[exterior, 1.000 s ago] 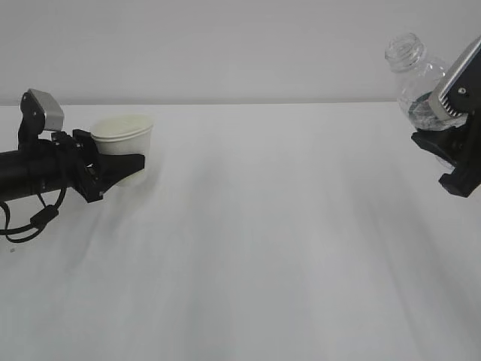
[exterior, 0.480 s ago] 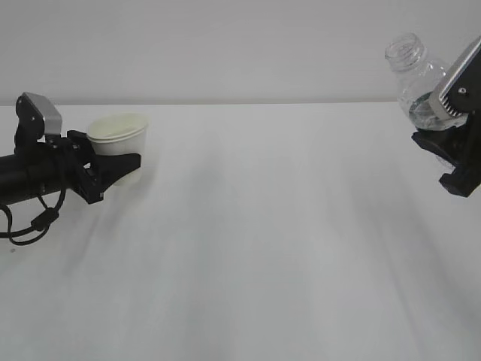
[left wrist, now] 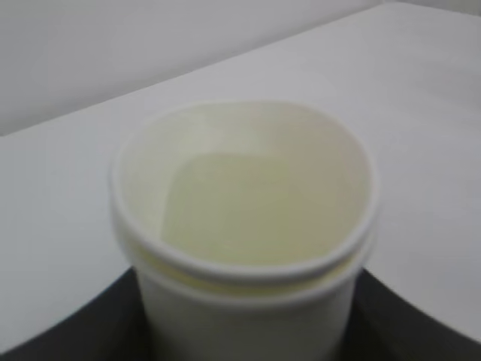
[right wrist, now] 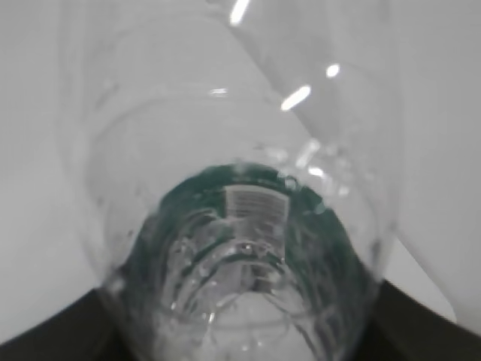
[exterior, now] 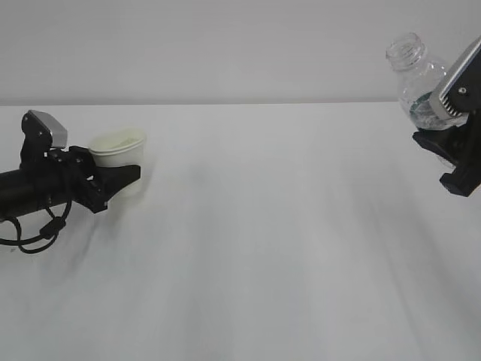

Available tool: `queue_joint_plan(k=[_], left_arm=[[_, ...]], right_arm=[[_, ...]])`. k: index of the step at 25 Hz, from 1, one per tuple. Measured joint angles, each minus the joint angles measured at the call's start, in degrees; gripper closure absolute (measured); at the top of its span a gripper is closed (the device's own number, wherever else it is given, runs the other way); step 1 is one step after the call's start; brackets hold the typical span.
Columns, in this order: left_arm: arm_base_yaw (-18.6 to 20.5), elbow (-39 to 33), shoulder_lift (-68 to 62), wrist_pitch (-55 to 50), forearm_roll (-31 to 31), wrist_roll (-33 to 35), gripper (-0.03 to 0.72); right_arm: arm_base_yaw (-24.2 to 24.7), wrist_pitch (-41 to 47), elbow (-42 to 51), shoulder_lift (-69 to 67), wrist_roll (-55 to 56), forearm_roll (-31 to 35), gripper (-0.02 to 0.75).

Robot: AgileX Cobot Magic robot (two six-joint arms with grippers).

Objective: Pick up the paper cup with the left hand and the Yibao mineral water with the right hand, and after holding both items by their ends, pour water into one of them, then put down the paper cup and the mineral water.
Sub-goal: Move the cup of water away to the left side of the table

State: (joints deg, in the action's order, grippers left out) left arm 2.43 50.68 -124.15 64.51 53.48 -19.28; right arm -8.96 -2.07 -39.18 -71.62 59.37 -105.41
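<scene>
Next, I set the white paper cup on the bare white table [exterior: 123, 209] just below my left gripper's fingertips.
The white paper cup [exterior: 119, 150] is low over the white table at the far left, mouth up and slightly tilted, with my left gripper [exterior: 122, 173] shut on its lower body. In the left wrist view the paper cup [left wrist: 248, 226] fills the frame, and black fingers [left wrist: 68, 335] flank its base. I cannot tell whether it touches the table. At the upper right the clear Yibao mineral water [exterior: 415, 75] hangs in the air with its capless neck leaning up and left. My right gripper [exterior: 440, 131] is shut on its lower end. The right wrist view looks along the bottle [right wrist: 240, 188] and its dark green label.
The white table [exterior: 270, 241] runs back to a pale wall, meeting it at a far edge [exterior: 263, 103]. A black cable [exterior: 34, 233] loops under the left arm.
My left gripper has come down toward the table with the paper cup and shifted slightly left. The right arm and bottle have stayed still.
</scene>
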Motion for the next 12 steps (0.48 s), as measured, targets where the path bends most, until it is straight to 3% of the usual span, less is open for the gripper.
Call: queue_joint_plan(k=[12], left_arm=[[0.00, -0.24, -0.04, 0.00, -2.86, 5.30, 0.292]], right_arm=[[0.00, 0.22, 0.00, 0.00, 0.00, 0.00, 0.305]])
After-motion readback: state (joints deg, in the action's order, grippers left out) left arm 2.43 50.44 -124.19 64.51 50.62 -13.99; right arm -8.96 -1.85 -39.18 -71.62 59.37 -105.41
